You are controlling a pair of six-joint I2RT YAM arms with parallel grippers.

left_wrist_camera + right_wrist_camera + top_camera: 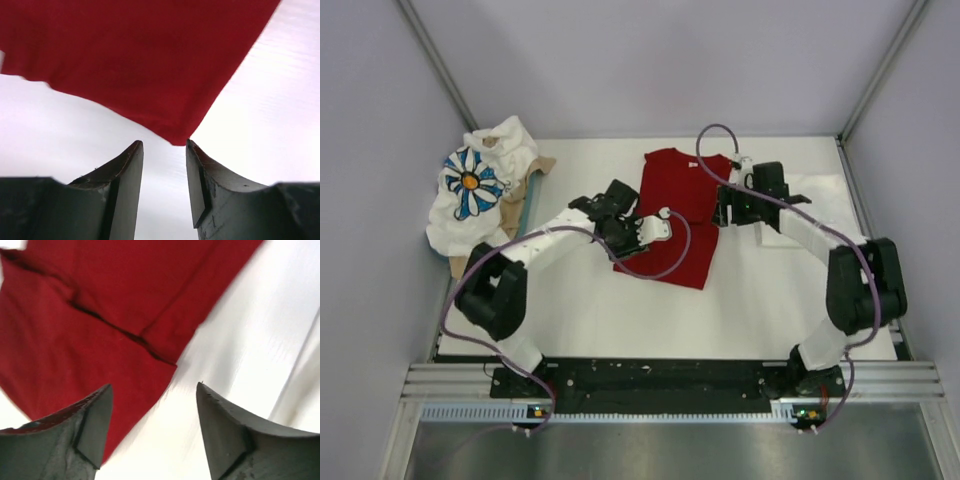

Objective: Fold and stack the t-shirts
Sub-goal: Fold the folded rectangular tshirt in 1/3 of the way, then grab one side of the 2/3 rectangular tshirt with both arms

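Next, my right gripper goes to the red t-shirt's bottom corner (pixel 701 287), on the side toward the plain white shirt, and closes there.
The red t-shirt (pixel 680 205) lies flat in the middle of the table, partly folded. My left gripper (pixel 632 235) is open and empty over its left lower part; in the left wrist view (pixel 164 143) a corner of the red shirt (pixel 150 60) lies just beyond the fingertips. My right gripper (pixel 725 212) is open and empty at the shirt's right edge; in the right wrist view (pixel 155 386) the red shirt (pixel 100 315) lies under the left finger. The daisy-print shirt (pixel 470 185) is bunched at the far left. The plain white shirt (pixel 820 205) lies flat at the right.
The daisy shirt rests on other tan and teal clothes (pixel 525 200) at the table's left edge. Grey walls enclose the table on the left, back and right. The right arm's forearm (pixel 810 235) crosses over the white shirt.
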